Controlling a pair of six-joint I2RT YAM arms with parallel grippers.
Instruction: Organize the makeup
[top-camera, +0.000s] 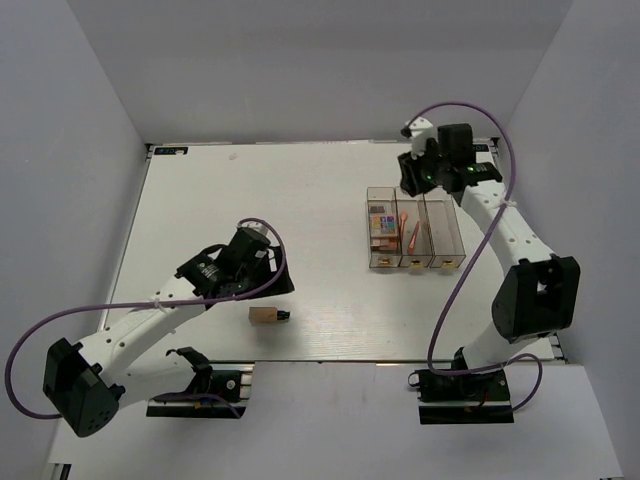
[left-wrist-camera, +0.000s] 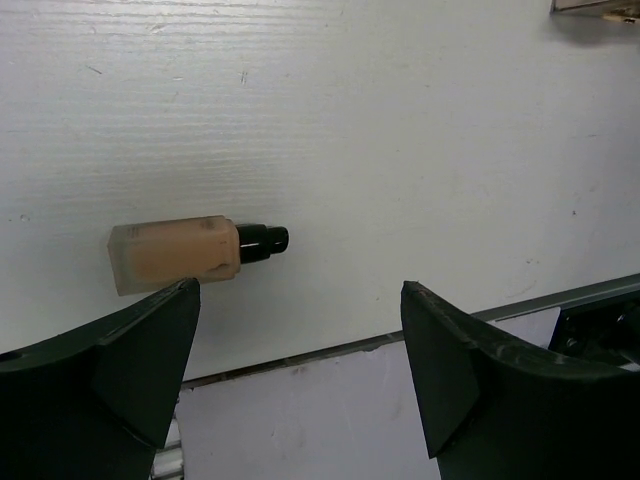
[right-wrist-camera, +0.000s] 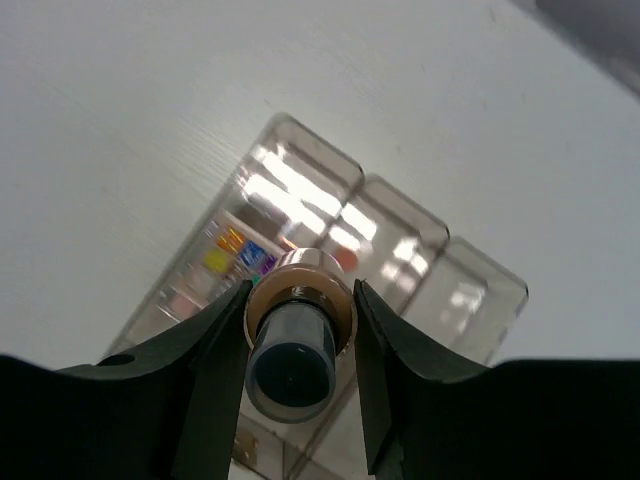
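Observation:
The robot's right gripper needs to set the second foundation bottle down in the far half of the empty organizer box (top-camera: 439, 219) (right-wrist-camera: 436, 336).
A tan foundation bottle (top-camera: 266, 316) with a dark cap lies on its side on the table; it also shows in the left wrist view (left-wrist-camera: 180, 256). My left gripper (top-camera: 268, 283) (left-wrist-camera: 300, 292) is open and empty, just short of that bottle. My right gripper (top-camera: 424, 176) (right-wrist-camera: 298, 300) is shut on a second foundation bottle (right-wrist-camera: 293, 345), its dark cap towards the camera, held above the far end of three clear organizer boxes (top-camera: 443, 238). Eyeshadow palettes (top-camera: 381, 227) (right-wrist-camera: 236, 250) lie in the left box. Pink-orange brushes (top-camera: 413, 235) lie in the middle box.
The three boxes (right-wrist-camera: 312, 142) stand side by side right of centre. The table's near edge with a metal rail (left-wrist-camera: 560, 300) runs just behind the left gripper. Grey walls close in the table on three sides.

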